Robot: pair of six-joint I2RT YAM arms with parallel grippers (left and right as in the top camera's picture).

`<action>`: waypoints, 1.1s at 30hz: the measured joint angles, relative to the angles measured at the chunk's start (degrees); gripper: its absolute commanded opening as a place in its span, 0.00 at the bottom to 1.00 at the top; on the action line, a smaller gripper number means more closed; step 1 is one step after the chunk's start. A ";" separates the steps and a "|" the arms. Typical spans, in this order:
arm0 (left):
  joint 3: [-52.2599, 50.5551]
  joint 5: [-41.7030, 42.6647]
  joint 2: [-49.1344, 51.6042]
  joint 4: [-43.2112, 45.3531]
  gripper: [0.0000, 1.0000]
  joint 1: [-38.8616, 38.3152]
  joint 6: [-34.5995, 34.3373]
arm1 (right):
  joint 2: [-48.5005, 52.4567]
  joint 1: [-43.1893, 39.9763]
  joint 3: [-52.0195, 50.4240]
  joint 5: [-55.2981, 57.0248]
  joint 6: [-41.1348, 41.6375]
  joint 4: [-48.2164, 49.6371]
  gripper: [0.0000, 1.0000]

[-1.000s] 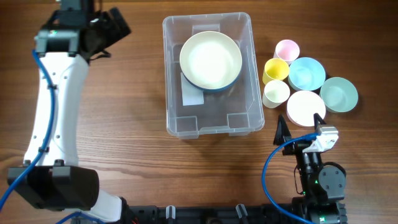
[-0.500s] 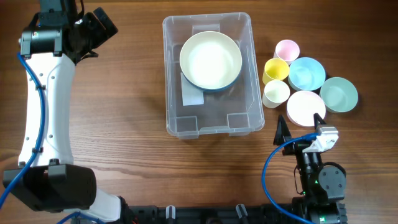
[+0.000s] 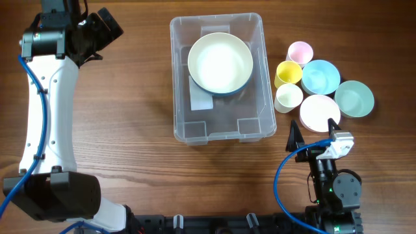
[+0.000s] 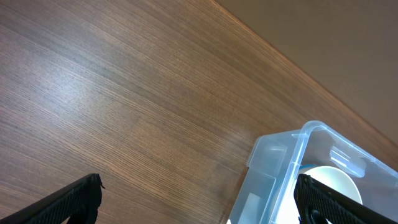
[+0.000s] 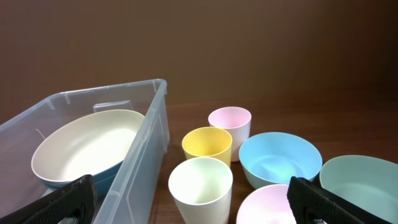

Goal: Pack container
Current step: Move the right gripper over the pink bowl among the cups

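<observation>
I move my right gripper to the pink bowl next and close it on the bowl's rim (image 3: pixel 335 122), on the side that faces away from the white cup.
The clear container (image 3: pixel 221 122) stands at the table's middle, with a white label on its floor. A cream bowl with a blue outside (image 3: pixel 220 64) sits in its far half. The container also shows in the left wrist view (image 4: pixel 280 162) and the right wrist view (image 5: pixel 134 168). My left gripper (image 3: pixel 104 27) is open and empty at the far left, well away from the container. My right gripper (image 3: pixel 314 132) is open and empty at the front right, just in front of a pink bowl (image 3: pixel 318 112).
Right of the container stand a pink cup (image 3: pixel 299 51), a yellow cup (image 3: pixel 288 72), a white cup (image 3: pixel 288 97), a blue bowl (image 3: pixel 320 77) and a green bowl (image 3: pixel 354 98), packed close together.
My left arm has swung left, away from the container, then stopped. The right arm, the container and the bowls have not moved.
</observation>
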 measured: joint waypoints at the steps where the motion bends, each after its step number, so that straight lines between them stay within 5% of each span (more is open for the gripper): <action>1: 0.00 0.00 0.00 0.00 1.00 0.00 0.00 | 0.00 0.00 0.00 0.00 0.00 0.00 1.00; 26: 0.00 0.17 0.00 0.00 1.00 0.00 0.00 | 0.17 0.02 0.42 0.74 1.14 -0.35 1.00; 33: 0.00 0.20 0.00 -0.02 1.00 0.00 0.00 | 12.04 0.00 15.93 4.87 4.46 -9.57 1.00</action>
